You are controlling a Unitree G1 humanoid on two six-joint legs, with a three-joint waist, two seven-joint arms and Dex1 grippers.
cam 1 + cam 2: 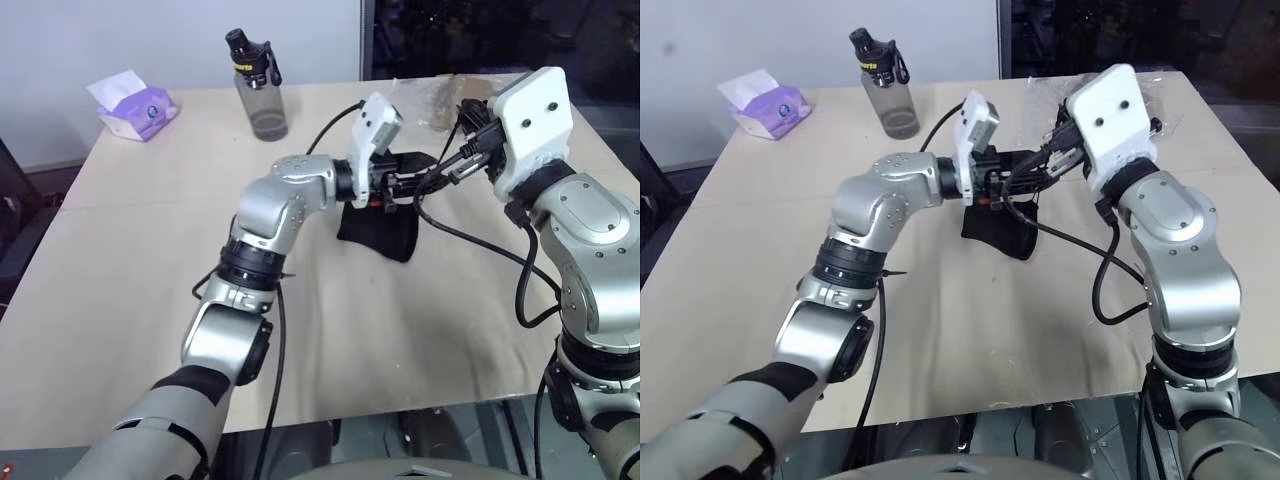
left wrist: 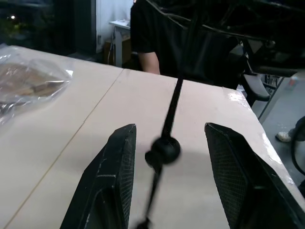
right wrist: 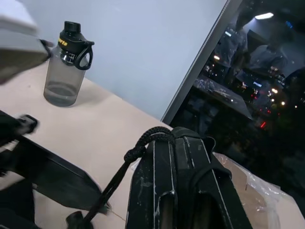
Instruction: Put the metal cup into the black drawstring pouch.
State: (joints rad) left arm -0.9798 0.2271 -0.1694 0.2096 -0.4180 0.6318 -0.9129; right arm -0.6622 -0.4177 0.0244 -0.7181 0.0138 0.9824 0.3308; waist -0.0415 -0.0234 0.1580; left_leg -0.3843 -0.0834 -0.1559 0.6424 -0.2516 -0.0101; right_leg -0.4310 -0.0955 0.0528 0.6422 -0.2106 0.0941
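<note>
My right gripper is to let go of the black cord on the table (image 1: 446, 254) beside the pouch, in front of the plastic bag.
The black drawstring pouch (image 1: 380, 232) stands up at the middle of the table, its mouth drawn upward between my two grippers. My right gripper (image 3: 178, 139) is shut on the pouch's thin black cord (image 3: 142, 144), which loops over its fingertips. My left gripper (image 2: 167, 132) points sideways at the pouch's mouth with its fingers (image 2: 119, 157) open. The cord and its round bead (image 2: 163, 150) hang in the gap between them, touching neither. The metal cup is out of view.
A grey water bottle with a black cap (image 1: 258, 88) and a purple tissue pack (image 1: 136, 106) stand at the far left of the table. A clear plastic bag with brown contents (image 1: 436, 98) lies behind the pouch. A person in black (image 2: 152, 33) sits past the table's right edge.
</note>
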